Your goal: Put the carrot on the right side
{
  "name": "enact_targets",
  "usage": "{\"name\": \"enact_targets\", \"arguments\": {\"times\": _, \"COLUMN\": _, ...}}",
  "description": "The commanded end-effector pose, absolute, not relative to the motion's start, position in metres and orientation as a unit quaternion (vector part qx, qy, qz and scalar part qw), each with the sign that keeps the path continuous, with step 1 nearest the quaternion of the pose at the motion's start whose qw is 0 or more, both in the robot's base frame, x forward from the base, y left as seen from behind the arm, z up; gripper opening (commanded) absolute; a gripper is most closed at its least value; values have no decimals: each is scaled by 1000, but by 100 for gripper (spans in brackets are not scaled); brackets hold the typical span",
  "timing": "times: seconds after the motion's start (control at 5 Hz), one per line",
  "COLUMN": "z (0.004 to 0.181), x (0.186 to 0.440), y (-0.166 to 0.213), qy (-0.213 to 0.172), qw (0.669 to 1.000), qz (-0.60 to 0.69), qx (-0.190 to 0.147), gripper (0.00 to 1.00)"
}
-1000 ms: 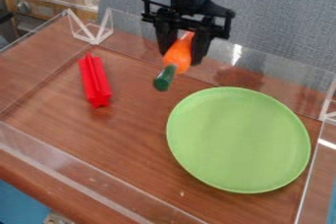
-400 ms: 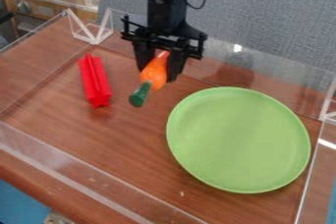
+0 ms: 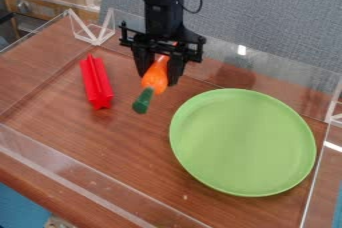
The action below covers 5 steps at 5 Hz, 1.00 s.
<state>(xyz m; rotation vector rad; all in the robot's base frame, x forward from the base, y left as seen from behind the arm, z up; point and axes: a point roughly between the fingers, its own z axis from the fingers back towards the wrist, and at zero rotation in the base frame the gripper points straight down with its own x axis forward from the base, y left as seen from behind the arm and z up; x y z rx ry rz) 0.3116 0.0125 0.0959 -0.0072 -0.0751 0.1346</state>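
The robot's gripper needs to release the carrot on the bare wood [image 3: 163,91] next to the green plate, on the side that faces the red block. The carrot now hangs tilted close to the tabletop.
The carrot [image 3: 151,81] is orange with a dark green stem end pointing down and to the left. It hangs tilted in my black gripper [image 3: 159,64], which is shut on its upper part. The stem end is close to the wooden tabletop; whether it touches I cannot tell. The gripper points straight down, between the red block and the green plate.
A red stick-shaped block [image 3: 96,80] lies on the left of the wooden table [image 3: 67,122]. A large green plate [image 3: 243,140] sits at the right. Clear low walls [image 3: 160,197] edge the table. Boxes stand behind at the far left.
My gripper has carried the carrot leftward and downward, from beside the plate's far edge to a spot nearer the red block. Its grip on the carrot stays the same.
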Motion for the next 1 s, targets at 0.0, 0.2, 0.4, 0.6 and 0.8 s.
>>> {"name": "enact_targets", "arguments": {"times": 0.0, "z": 101, "x": 324, "y": 14, "qy": -63, "qw": 996, "qz": 64, "qx": -9, "gripper": 0}}
{"name": "enact_targets", "arguments": {"times": 0.2, "z": 110, "x": 329, "y": 16, "qy": -77, "qw": 995, "qz": 65, "qx": -13, "gripper": 0}}
{"name": "enact_targets", "arguments": {"times": 0.4, "z": 124, "x": 328, "y": 2, "qy": -88, "qw": 995, "qz": 33, "qx": -17, "gripper": 0}}
{"name": "enact_targets", "arguments": {"times": 0.6, "z": 135, "x": 326, "y": -10, "qy": -97, "qw": 995, "qz": 3, "qx": -21, "gripper": 0}}
{"name": "enact_targets", "arguments": {"times": 0.8, "z": 112, "x": 306, "y": -4, "qy": -82, "qw": 996, "qz": 28, "qx": -15, "gripper": 0}}
